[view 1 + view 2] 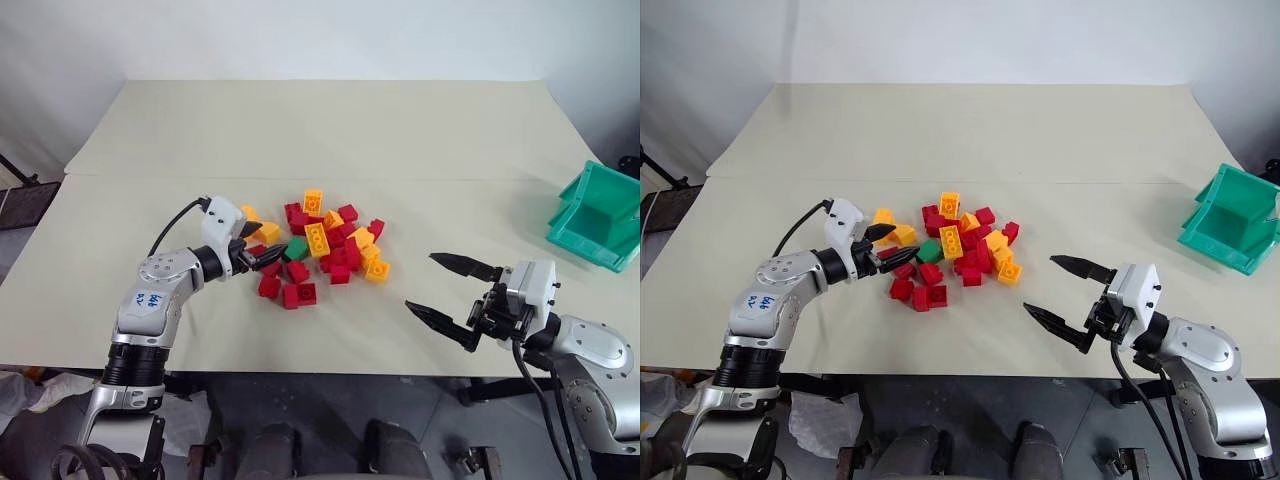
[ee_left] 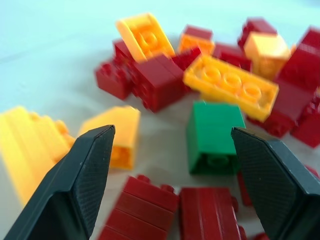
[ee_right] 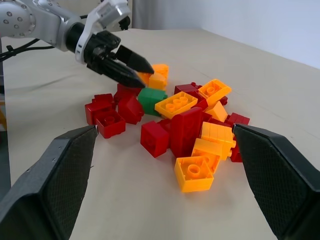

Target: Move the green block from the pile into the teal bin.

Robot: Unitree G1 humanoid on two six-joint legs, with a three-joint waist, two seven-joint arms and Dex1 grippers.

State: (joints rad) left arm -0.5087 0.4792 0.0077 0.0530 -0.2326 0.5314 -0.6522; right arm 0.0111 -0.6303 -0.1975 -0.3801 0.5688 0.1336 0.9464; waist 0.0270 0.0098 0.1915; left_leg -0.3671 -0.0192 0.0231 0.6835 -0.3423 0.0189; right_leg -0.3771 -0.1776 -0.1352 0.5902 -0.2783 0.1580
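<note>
The green block sits in the left part of the pile, close to my left gripper and away from my right gripper. It needs to come over to the pile's right side before my right gripper can close on the green block's sides (image 1: 401, 266) (image 3: 209, 204).
The green block (image 1: 296, 248) lies on its side at the left of the pile (image 1: 335, 252) of red and orange-yellow bricks, right beside a long yellow brick (image 1: 317, 240). My left gripper (image 1: 265, 243) hovers open at the pile's left edge, its tips just short of the green block (image 2: 214, 135), which sits ahead between the two fingers. My right gripper (image 1: 420, 280) stands wide open and empty near the table's front edge, right of the pile. The teal bin (image 1: 578, 228) sits at the far right edge of the table, open side facing the pile.
The beige table (image 1: 300, 130) stretches away behind the pile, with a seam across its middle. Red bricks (image 1: 290, 292) lie loose at the pile's near side. A black cable (image 1: 172, 225) loops off my left wrist.
</note>
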